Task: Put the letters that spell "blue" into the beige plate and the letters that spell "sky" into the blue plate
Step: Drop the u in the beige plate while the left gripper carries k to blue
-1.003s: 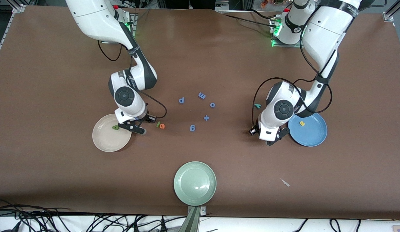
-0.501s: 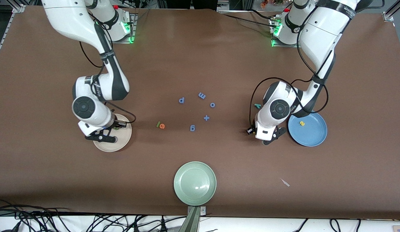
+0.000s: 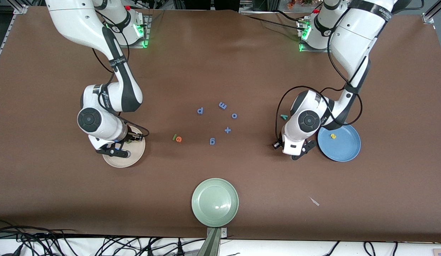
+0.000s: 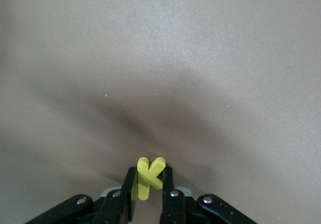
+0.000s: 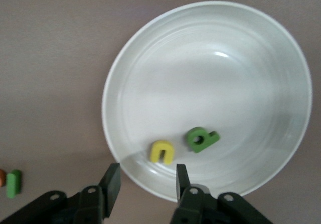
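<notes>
The robot's left gripper should put the yellow k, now low beside the blue plate, down in the blue plate point(image 3: 334, 144), close beside the yellow s.
My right gripper point(image 5: 145, 176) hangs open over the rim of the beige plate point(image 5: 261, 63), nothing between its fingers. In the plate lie the yellow u point(image 5: 162, 151) and the green b point(image 5: 200, 139). On the table beside the plate, toward the middle, the green l point(image 3: 174, 137) and orange e point(image 3: 178, 139) lie side by side. My left gripper point(image 4: 149, 181) is low over the table beside the blue plate point(image 3: 345, 149), shut on the yellow k point(image 4: 150, 174). The yellow s point(image 3: 333, 136) lies in the blue plate. The teal y point(image 3: 284, 116) lies farther from the camera than my left gripper point(image 3: 294, 153).
Several blue letters and a plus sign point(image 3: 227, 130) are scattered at the table's middle. A pale green plate point(image 3: 215, 213) sits near the front edge. A small pale scrap point(image 3: 314, 201) lies nearer the camera than the blue plate.
The right gripper has moved from the beige plate's edge near the l and e across the plate toward the right arm's end. The left gripper has shifted slightly.
</notes>
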{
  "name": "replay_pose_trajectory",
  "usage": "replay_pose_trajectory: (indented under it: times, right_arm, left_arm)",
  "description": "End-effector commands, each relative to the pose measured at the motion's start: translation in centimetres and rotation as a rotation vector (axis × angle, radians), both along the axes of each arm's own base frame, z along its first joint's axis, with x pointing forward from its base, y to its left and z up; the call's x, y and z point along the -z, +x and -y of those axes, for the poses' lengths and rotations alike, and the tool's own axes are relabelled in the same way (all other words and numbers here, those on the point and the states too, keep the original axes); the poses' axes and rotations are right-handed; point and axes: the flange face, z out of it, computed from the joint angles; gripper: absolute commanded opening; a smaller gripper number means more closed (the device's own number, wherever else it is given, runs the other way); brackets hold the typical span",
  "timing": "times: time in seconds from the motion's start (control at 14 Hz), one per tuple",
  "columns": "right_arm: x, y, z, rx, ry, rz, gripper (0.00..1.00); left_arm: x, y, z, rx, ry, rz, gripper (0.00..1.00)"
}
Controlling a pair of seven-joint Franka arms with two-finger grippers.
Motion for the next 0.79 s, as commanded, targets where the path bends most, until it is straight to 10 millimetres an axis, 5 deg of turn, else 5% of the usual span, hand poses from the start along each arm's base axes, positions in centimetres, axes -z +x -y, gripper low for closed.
replay_pose_trajectory:
  times: [0.0, 0.29, 0.72]
  right_arm:
    - [-0.9, -0.6, -4.2, 0.098, 0.030, -0.013, 0.61]
    - [0.5, -2.1, -9.9, 0.208, 0.055, -0.003, 0.63]
    - [3.1, -2.0, -11.0, 0.219, 0.065, 0.050, 0.63]
  left_arm:
    - [-2.2, 2.2, -1.3, -0.022, 0.014, 0.040, 0.06]
    - [-5.2, 4.0, -4.6, -0.054, 0.025, 0.040, 0.06]
    - [-7.0, 3.5, -14.1, 0.049, 0.063, -0.075, 0.07]
